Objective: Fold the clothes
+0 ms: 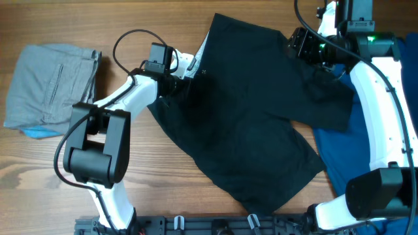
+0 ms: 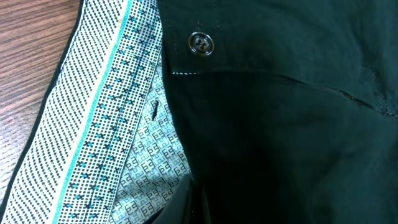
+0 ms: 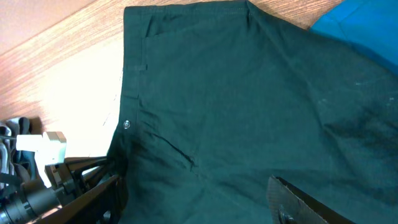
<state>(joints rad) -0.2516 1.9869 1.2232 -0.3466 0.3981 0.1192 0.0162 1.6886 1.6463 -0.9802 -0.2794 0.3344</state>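
Observation:
The black trousers slant and overlap the blue garment, so my left gripper needs to drag them clear, then retake the waistband (image 2: 201, 45) near the button to straighten them.
A pair of black trousers (image 1: 255, 124) lies spread across the middle of the table. My left gripper (image 1: 181, 70) is at the waistband on the left side. In the left wrist view its fingers (image 2: 194, 205) are shut on the dark fabric edge, beside the patterned white-and-teal waistband lining (image 2: 112, 124) and a metal button (image 2: 200, 43). My right gripper (image 1: 302, 44) hovers over the trousers' upper right part. It is open, with both fingers (image 3: 298, 202) showing above the fabric (image 3: 236, 93). The left arm's gripper shows in the right wrist view (image 3: 74, 177).
A folded grey garment (image 1: 46, 85) lies at the far left on top of a light blue piece (image 1: 36, 132). A blue garment (image 1: 346, 150) lies at the right, partly under the black trousers and the right arm. Bare wood shows at the front left.

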